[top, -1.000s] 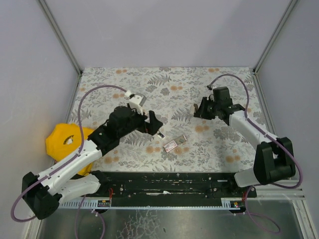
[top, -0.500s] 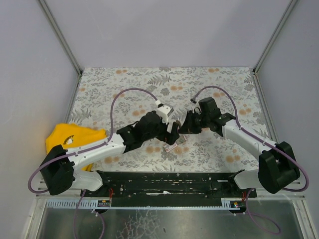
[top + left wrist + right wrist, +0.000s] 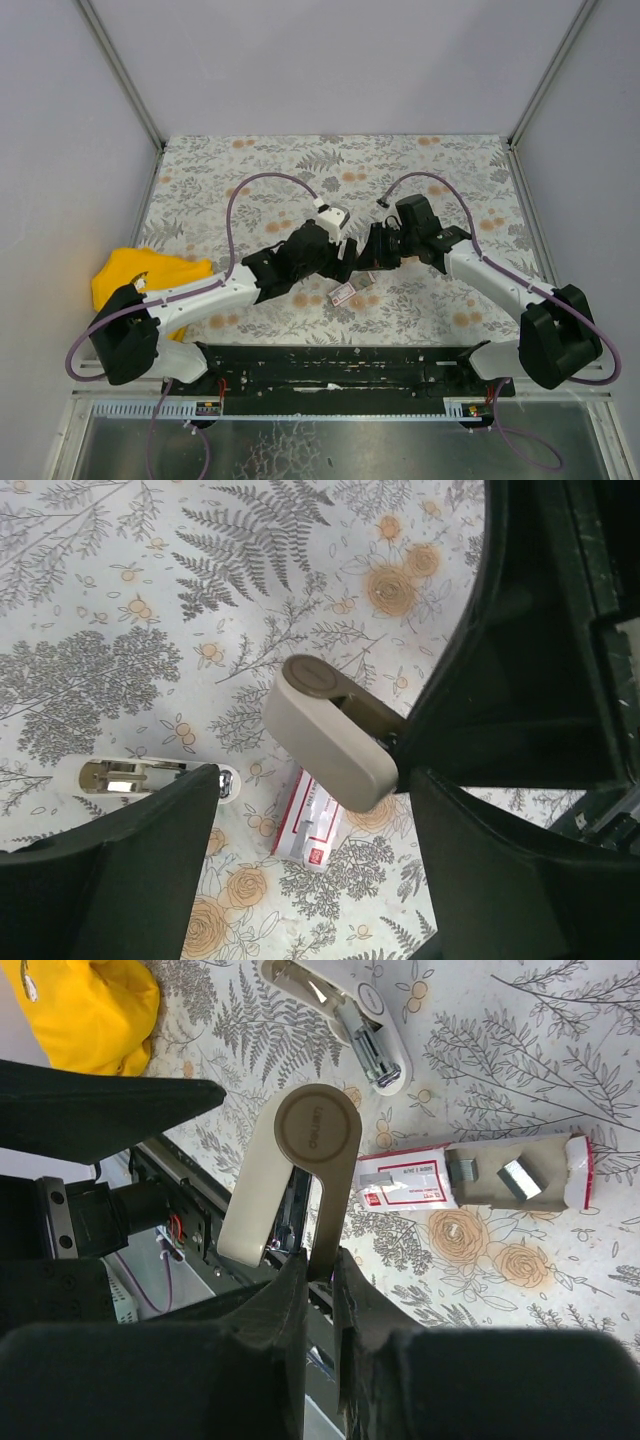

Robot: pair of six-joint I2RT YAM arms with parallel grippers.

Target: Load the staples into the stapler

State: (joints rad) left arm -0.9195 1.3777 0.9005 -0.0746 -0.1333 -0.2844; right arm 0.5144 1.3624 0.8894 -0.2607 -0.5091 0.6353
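Next, my right gripper lets go of the stapler on the floral mat (image 3: 333,252) (image 3: 443,1008), close beside the white V-shaped piece.
The stapler (image 3: 300,1160), beige with a brown arm, is pinched by its brown arm in my shut right gripper (image 3: 320,1265) and held above the table. In the left wrist view the stapler's beige end (image 3: 325,735) juts out between my open left gripper's (image 3: 315,880) fingers, which are wide apart and empty. The pink-and-white staples carton (image 3: 310,825) lies flat on the table below it. It shows in the right wrist view (image 3: 405,1185) with its grey tray (image 3: 510,1175) slid out, holding metal strips. In the top view both grippers (image 3: 345,262) (image 3: 372,255) meet above the carton (image 3: 343,294).
A small white V-shaped piece with a metal channel (image 3: 150,777) lies on the floral mat left of the carton; it also shows in the right wrist view (image 3: 345,1010). A yellow object (image 3: 140,275) sits at the table's left edge. The black rail (image 3: 330,365) runs along the front.
My left arm has swung right to the table's middle, over the carton. My right arm has come left and forward with the stapler until the two grippers meet.
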